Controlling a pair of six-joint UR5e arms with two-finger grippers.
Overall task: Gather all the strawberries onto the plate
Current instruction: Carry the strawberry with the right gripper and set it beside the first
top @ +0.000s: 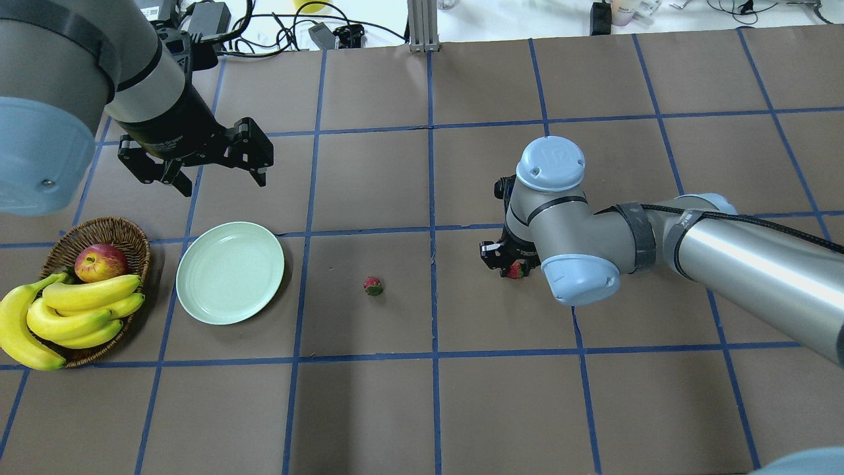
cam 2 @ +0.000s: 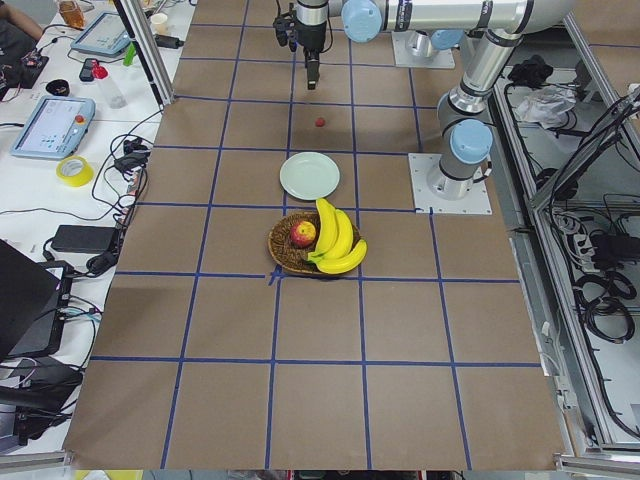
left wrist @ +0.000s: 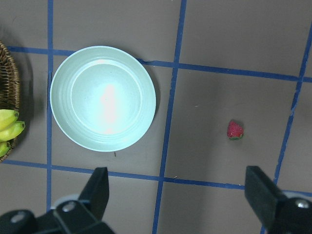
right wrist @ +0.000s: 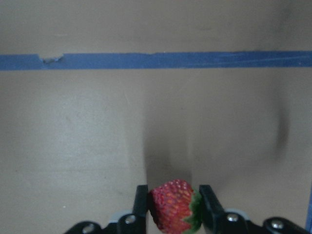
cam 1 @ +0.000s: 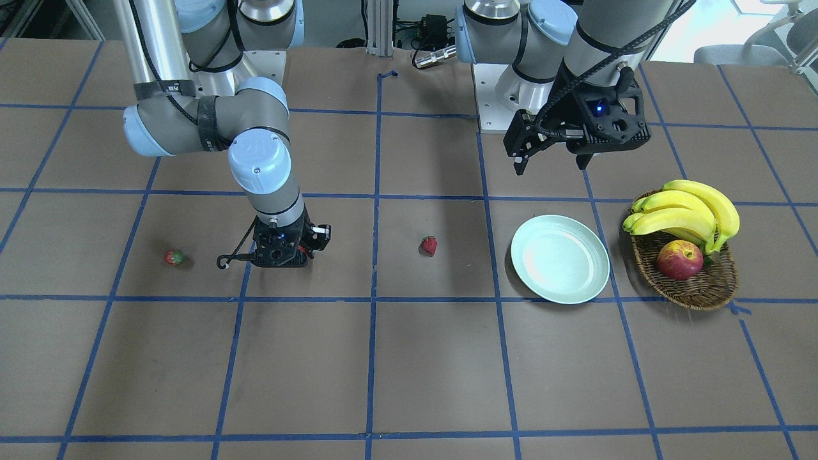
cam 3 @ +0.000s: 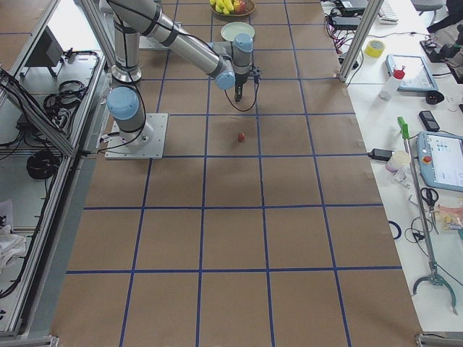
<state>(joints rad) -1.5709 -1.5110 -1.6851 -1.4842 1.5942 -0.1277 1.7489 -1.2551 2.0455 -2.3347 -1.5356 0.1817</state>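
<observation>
The red strawberry in my right gripper, now low over the brown table, will be set down and let go on the table [cam 1: 409, 244] beside the middle strawberry, away from the plate.
My right gripper [right wrist: 171, 204] is shut on a red strawberry [right wrist: 173, 207] low over the brown table; it also shows in the overhead view [top: 511, 264]. A second strawberry [cam 1: 429, 245] lies on the table between that gripper and the plate [cam 1: 560, 258]. A third strawberry [cam 1: 174, 257] lies beyond the right gripper, on the side away from the plate. The pale mint plate is empty. My left gripper [left wrist: 178, 195] is open and empty, held high near the plate [left wrist: 103, 98], with the middle strawberry [left wrist: 235, 130] in its view.
A brown wicker basket [cam 1: 696, 287] with bananas [cam 1: 687, 211] and a red-yellow apple [cam 1: 679, 259] stands just beyond the plate, on the robot's left. Blue tape lines grid the table. Cables and equipment lie along the far edge.
</observation>
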